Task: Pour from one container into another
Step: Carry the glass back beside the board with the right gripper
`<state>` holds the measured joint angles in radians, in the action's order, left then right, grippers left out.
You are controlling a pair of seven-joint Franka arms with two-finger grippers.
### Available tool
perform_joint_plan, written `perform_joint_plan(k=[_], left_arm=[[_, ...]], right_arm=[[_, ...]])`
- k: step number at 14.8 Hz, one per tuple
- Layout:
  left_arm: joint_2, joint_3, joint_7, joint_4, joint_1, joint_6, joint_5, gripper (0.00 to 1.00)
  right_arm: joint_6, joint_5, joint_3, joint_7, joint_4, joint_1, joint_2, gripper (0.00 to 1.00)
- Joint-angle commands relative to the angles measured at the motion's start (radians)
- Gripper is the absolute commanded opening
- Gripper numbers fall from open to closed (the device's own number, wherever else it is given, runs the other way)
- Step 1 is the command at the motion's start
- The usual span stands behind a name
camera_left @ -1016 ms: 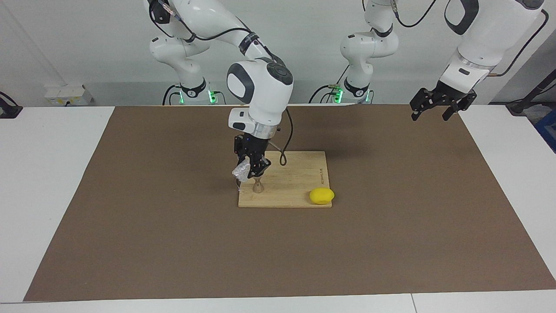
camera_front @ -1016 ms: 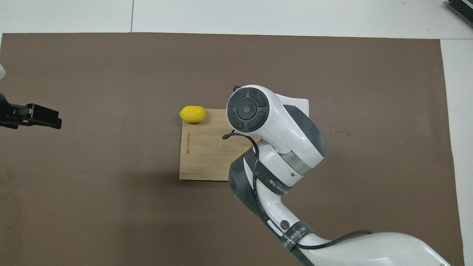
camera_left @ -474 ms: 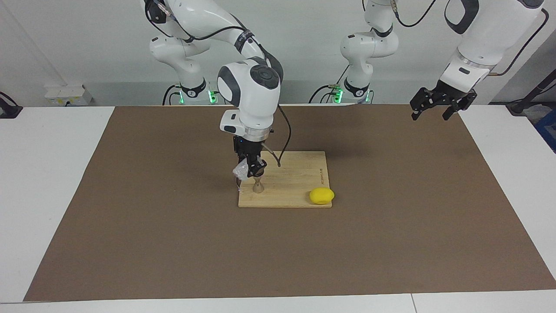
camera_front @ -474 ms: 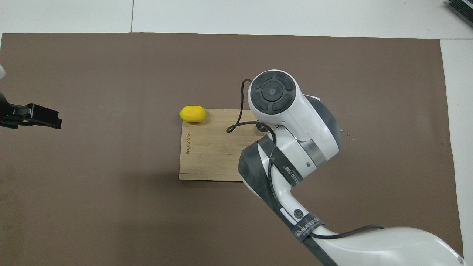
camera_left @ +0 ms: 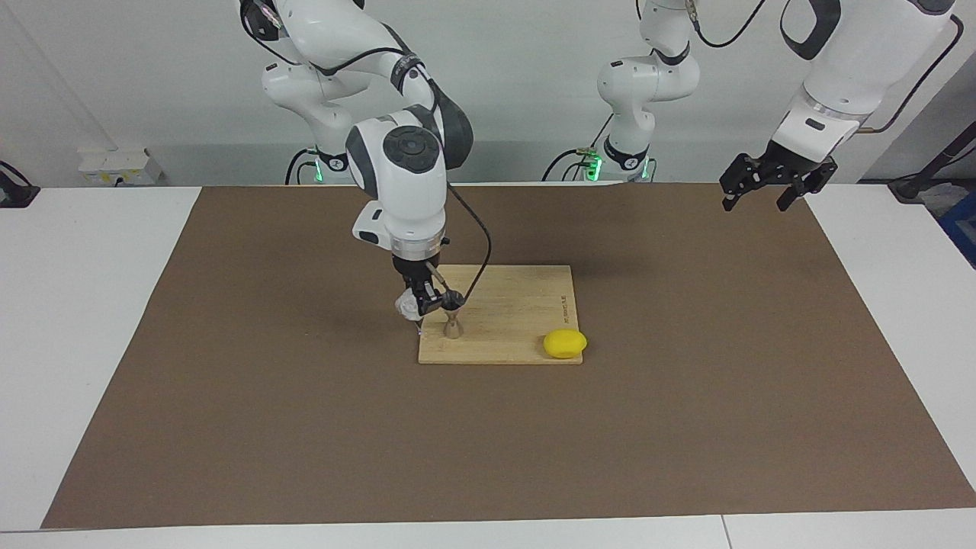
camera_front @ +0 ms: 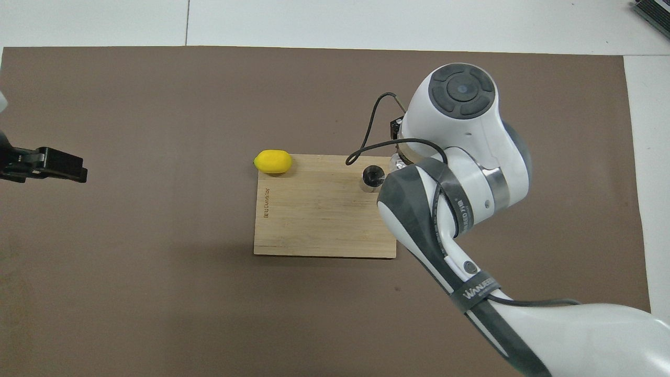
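Observation:
The robot's right gripper needs to release the clear cup on the brown mat [camera_front: 475, 198] beyond the jigger's end of the board.
The silvery jigger [camera_left: 453, 325] stands upright on the wooden board [camera_left: 526, 297], near the board's edge toward the right arm's end of the table. It shows from above in the overhead view [camera_front: 372, 176]. My right gripper [camera_left: 422, 302] is shut on the clear cup [camera_left: 408, 306] and holds it low, just beside the jigger's mouth, over the board's edge. In the overhead view my right arm hides the cup. My left gripper [camera_left: 766, 191] is open and empty, raised over the mat at the left arm's end, waiting; it also shows in the overhead view [camera_front: 52, 165].
A yellow lemon [camera_left: 565, 343] lies at the board's corner farthest from the robots, toward the left arm's end; it also shows in the overhead view [camera_front: 272, 161]. The board [camera_front: 314, 220] lies mid-table on a brown mat [camera_left: 686, 396]. A black cable [camera_left: 480, 252] hangs from the right wrist.
My right arm's wrist has swung toward the right arm's end of the table, turning the cup and drawing it slightly down and off the jigger. The jigger has come into sight from above. The left arm is still.

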<state>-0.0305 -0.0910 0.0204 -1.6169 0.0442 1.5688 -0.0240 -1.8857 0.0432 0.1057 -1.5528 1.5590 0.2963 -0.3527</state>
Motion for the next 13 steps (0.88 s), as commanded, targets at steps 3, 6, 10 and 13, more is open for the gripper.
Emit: perform_joint_plan(k=[3,6,10,13], left_arm=[[-0.029,-0.003,0.003,-0.029,0.003,-0.003,0.015,1.0],[-0.029,-0.003,0.003,-0.029,0.003,-0.003,0.016,1.0],[-0.029,-0.003,0.003,-0.031,0.003,-0.003,0.015,1.0],[-0.029,-0.003,0.003,-0.029,0.003,-0.004,0.016,1.0]], right_arm=[[-0.053,-0.312,0.009,0.161,0.1,-0.191,0.03,0.0],[-0.091,-0.494,0.009,0.372,0.243,-0.31,0.055,0.0],[-0.155,-0.632,0.008,0.6,0.383,-0.42,0.066,0.0],[-0.155,-0.686,0.008,0.698,0.414,-0.469,0.046,0.0]])
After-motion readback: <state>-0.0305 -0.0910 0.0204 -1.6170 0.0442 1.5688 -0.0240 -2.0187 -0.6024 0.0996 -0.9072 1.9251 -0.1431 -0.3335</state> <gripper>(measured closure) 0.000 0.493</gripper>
